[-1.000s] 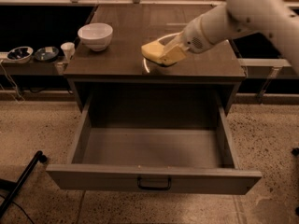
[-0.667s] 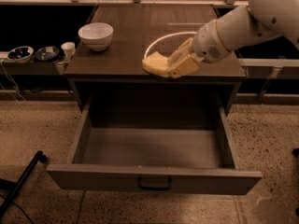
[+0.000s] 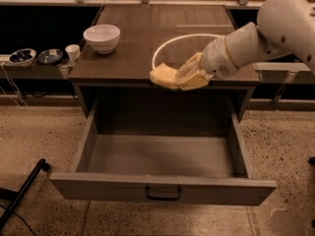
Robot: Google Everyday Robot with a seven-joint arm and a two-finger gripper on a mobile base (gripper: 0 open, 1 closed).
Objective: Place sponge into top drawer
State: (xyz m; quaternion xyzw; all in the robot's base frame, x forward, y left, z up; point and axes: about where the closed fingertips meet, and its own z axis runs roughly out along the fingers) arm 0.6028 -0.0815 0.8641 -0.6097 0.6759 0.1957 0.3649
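The sponge will drop on the bare drawer's bottom near its middle [image 3: 167,142], straight back from the dark handle.
The top drawer [image 3: 162,191] is pulled wide open below the brown cabinet top, its inside bare, with a small dark handle [image 3: 163,194] at the centre of its front panel. My cream-yellow gripper [image 3: 183,77] reaches in from the right on a white arm and is shut on the pale yellow sponge [image 3: 163,75]. It holds the sponge in the air at the front edge of the cabinet top, above the back of the open drawer.
A white bowl [image 3: 102,37] stands on the cabinet top [image 3: 147,23] at the left. A white ring of light shows on the top behind the gripper. Small dishes and a cup [image 3: 72,52] sit on a low shelf at the left. A black pole [image 3: 22,193] lies on the floor.
My gripper has carried the sponge forward and down, from over the cabinet top to its front edge above the open drawer.
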